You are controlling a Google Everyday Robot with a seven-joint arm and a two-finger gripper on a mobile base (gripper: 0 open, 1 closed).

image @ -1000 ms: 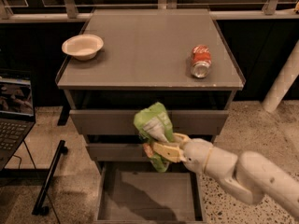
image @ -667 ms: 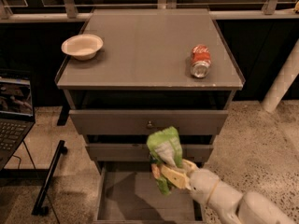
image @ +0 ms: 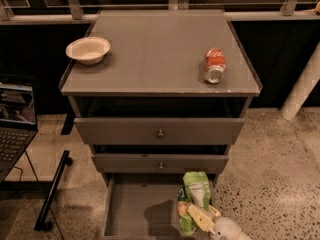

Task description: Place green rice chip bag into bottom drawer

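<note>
My gripper is going to let go of the green rice chip bag, now upright above the open drawer, on the bottom drawer's grey bottom, between its shadow and my arm [image: 188, 202].
The green rice chip bag [image: 194, 199] is a crumpled light-green foil bag held upright at the right side of the open bottom drawer [image: 135, 211]. My gripper [image: 200, 218] is at the bottom edge of the camera view and is shut on the bag's lower part, with yellowish fingers [image: 202, 219] pressed on it. The white arm behind it is mostly out of view. The drawer's grey floor shows to the left of the bag, with the bag's shadow on it.
A white bowl [image: 88, 49] and a red soda can [image: 214, 65] lying on its side are on the cabinet top. Two drawers with round knobs [image: 160, 133] stand partly open above. A laptop [image: 15, 119] is at the left, a white post [image: 302, 84] at the right.
The gripper has carried the bag down and to the right, from in front of the upper drawers to low over the bottom drawer. The arm has dropped mostly out of view.
</note>
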